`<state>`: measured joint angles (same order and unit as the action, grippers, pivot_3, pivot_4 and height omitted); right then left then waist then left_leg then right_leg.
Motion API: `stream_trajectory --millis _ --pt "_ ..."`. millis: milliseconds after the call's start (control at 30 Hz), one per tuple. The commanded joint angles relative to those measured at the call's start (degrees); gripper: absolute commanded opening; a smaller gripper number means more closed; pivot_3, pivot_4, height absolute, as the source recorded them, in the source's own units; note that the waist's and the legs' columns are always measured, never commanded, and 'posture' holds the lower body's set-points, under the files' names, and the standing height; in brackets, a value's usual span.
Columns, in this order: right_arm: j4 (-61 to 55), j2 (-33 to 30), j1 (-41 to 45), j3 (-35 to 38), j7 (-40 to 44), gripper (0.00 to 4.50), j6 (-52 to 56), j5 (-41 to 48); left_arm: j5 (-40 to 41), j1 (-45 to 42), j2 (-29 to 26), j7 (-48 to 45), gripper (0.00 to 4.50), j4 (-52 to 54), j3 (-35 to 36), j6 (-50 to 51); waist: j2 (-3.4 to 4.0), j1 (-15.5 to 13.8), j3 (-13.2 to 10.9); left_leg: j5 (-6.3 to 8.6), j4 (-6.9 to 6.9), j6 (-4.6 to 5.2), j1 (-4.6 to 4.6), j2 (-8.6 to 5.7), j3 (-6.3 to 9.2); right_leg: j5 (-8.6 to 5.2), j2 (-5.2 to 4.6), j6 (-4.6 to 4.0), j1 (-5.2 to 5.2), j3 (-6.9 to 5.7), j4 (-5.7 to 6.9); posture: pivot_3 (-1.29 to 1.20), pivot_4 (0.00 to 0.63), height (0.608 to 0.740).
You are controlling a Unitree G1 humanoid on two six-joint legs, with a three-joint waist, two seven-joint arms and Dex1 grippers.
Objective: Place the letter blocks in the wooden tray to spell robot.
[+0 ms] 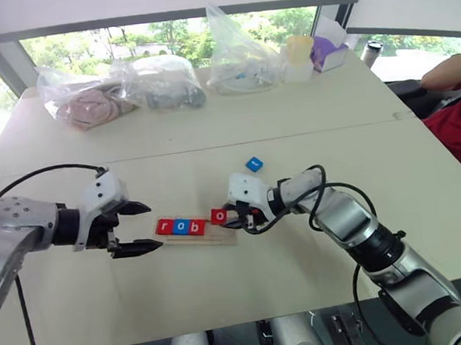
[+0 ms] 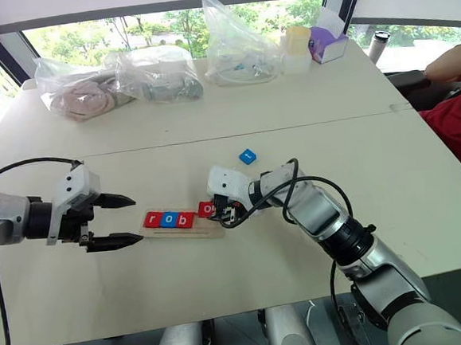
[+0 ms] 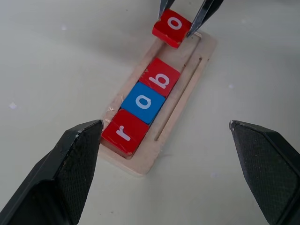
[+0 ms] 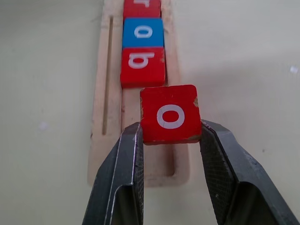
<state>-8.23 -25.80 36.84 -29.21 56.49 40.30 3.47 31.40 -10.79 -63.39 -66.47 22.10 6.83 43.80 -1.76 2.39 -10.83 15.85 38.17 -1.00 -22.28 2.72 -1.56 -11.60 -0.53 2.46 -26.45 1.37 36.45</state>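
My right gripper is going to release the red "o" block in the tray's empty groove (image 1: 213, 227) (image 4: 146, 110) against the red "b" block.
The wooden tray (image 1: 217, 239) lies at the table's middle. A red "r" block (image 1: 165, 226), a blue "o" block (image 1: 180, 227) and a red "b" block (image 1: 196, 227) sit in it side by side from its left end. My right gripper (image 1: 232, 214) is shut on a red "o" block (image 4: 170, 114), holding it just above the tray's right part, beside the "b". A blue block (image 1: 254, 164) lies on the table behind the tray. My left gripper (image 1: 151, 224) hovers open just left of the tray with nothing between its fingers.
Several clear plastic bags (image 1: 163, 82) with contents line the far edge, beside a pale container (image 1: 297, 55) and a purple box (image 1: 329, 49). A person in red (image 1: 458, 122) sits at the right side. Bare tabletop surrounds the tray.
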Motion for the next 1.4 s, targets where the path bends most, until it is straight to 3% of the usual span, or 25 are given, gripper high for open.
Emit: stream_trajectory --millis 33,1033,1267,1400 --pt "-2.2 0.4 0.1 -0.7 -0.6 1.11 0.1 -0.2 1.3 0.7 0.1 1.0 4.50 1.8 2.4 0.6 0.00 0.0 0.0 0.00 0.00 0.00 0.00 0.00 0.00 0.00 0.00 0.00 0.00 0.00 0.00 0.00 0.150 0.740" --pt "-5.4 3.6 -1.0 -2.9 -3.4 1.11 3.7 0.9 -0.4 -0.7 0.3 1.7 4.50 -0.8 -0.9 -1.3 -0.01 0.1 0.0 0.00 -0.02 0.00 0.02 0.01 0.00 0.00 0.01 0.00 0.00 -0.02 0.00 0.00 0.150 0.740" --pt "-4.9 3.6 -0.8 -2.8 -4.0 4.45 3.0 0.4 -0.2 -1.0 0.9 2.2 4.50 -0.8 -1.0 -1.2 -0.01 0.1 0.0 0.00 -0.01 0.00 0.01 0.01 0.00 0.00 0.01 0.00 0.00 -0.02 0.00 0.00 0.150 0.740" --pt "-5.4 4.0 -0.6 -2.2 -4.5 4.45 3.6 0.8 -0.4 -0.9 1.2 2.3 4.50 -0.9 -1.1 -1.3 -0.01 0.1 0.0 0.00 -0.01 0.00 0.01 0.01 0.00 0.00 0.01 0.00 0.00 -0.02 0.00 0.00 0.150 0.740"
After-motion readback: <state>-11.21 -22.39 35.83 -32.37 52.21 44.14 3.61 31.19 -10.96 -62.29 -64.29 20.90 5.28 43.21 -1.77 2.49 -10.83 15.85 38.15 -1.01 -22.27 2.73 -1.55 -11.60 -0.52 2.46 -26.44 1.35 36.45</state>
